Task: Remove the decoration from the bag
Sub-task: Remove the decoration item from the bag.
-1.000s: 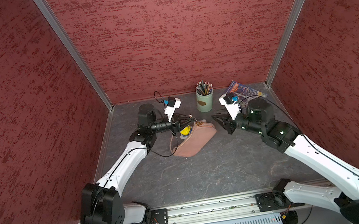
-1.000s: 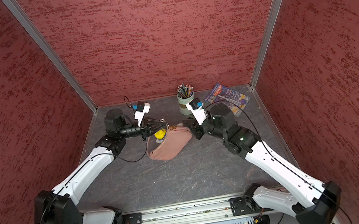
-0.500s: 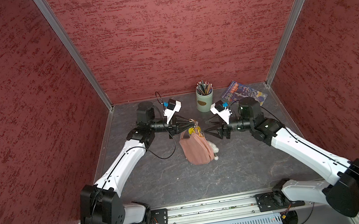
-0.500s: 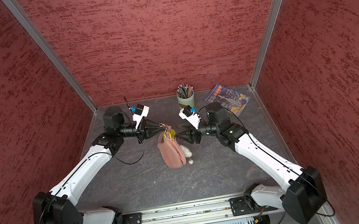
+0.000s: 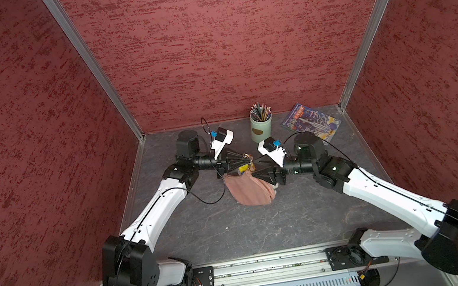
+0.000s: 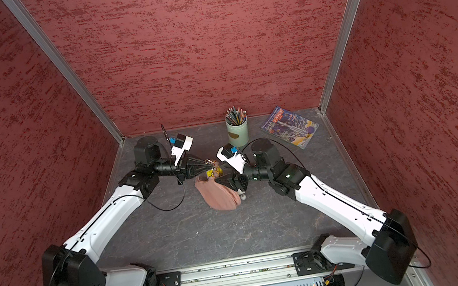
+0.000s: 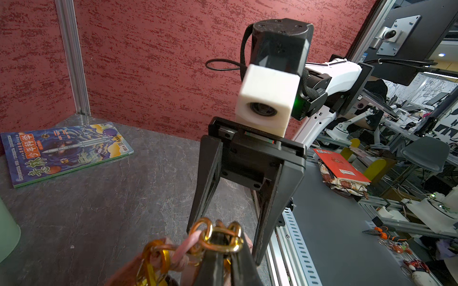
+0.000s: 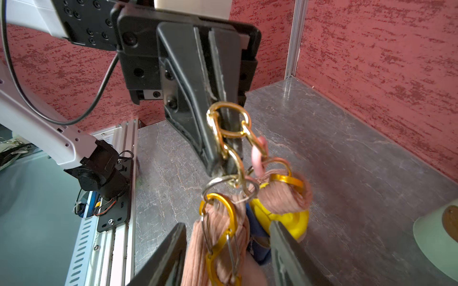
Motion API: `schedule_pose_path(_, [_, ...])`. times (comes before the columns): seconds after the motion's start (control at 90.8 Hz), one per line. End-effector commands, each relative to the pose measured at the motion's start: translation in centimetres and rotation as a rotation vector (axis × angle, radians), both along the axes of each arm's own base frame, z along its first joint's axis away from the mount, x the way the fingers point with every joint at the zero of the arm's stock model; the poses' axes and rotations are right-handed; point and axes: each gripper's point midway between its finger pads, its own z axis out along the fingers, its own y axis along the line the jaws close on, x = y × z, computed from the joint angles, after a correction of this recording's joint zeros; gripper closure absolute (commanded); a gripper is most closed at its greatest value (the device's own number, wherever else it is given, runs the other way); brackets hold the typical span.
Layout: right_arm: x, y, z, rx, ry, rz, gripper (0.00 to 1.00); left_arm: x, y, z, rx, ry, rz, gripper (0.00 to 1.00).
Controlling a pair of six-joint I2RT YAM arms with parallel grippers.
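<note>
Next, I pinch the carabiner alone (image 8: 219, 244) by its middle, because my right gripper's open fingers are around both the gathered top of the bag and that yellow carabiner.
The dusty-pink bag (image 5: 249, 190) (image 6: 219, 195) hangs by its gold chain (image 7: 223, 237) (image 8: 229, 123), lower end clear of the table. My left gripper (image 5: 244, 158) (image 6: 207, 162) (image 7: 220, 245) is shut on that chain. The decoration (image 8: 280, 218) is a yellow charm with a blue part, seen in both top views (image 5: 242, 168) (image 6: 215, 171) just under the chain. A yellow carabiner (image 8: 220, 237) hangs against the gathered bag top (image 8: 198, 247). My right gripper (image 5: 254, 174) (image 6: 219, 179) (image 8: 226, 257) is open, its jaws on either side of bag top, carabiner and charm.
A green pencil cup (image 5: 261, 127) (image 8: 436, 235) and a magazine (image 5: 310, 123) (image 7: 64, 151) sit at the back of the grey table. Red walls close in three sides. A small white charm (image 6: 242, 196) hangs beside the bag under my right gripper.
The bag was up in the air and tilted a second ago; it has swung down, and my left gripper has held it by the chain. My right gripper has opened and moved in around the bag's top.
</note>
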Motion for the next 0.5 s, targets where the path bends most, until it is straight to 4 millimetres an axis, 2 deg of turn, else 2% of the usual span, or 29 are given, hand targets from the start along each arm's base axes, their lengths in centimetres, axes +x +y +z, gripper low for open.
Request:
schedule_pose_path(0.0, [0.81, 0.21, 0.44, -0.012, -0.039, -0.036, 0.44, 0.00, -0.10, 1.31, -0.012, -0.043, 0.000, 1.00])
schedule_pose_path(0.209, [0.85, 0.31, 0.65, -0.020, -0.056, -0.039, 0.51, -0.08, 0.06, 1.35, -0.010, -0.042, 0.005, 1.00])
schedule_pose_path(0.485, [0.91, 0.38, -0.10, -0.040, -0.032, -0.037, 0.61, 0.38, 0.18, 1.51, -0.006, -0.052, 0.031, 1.00])
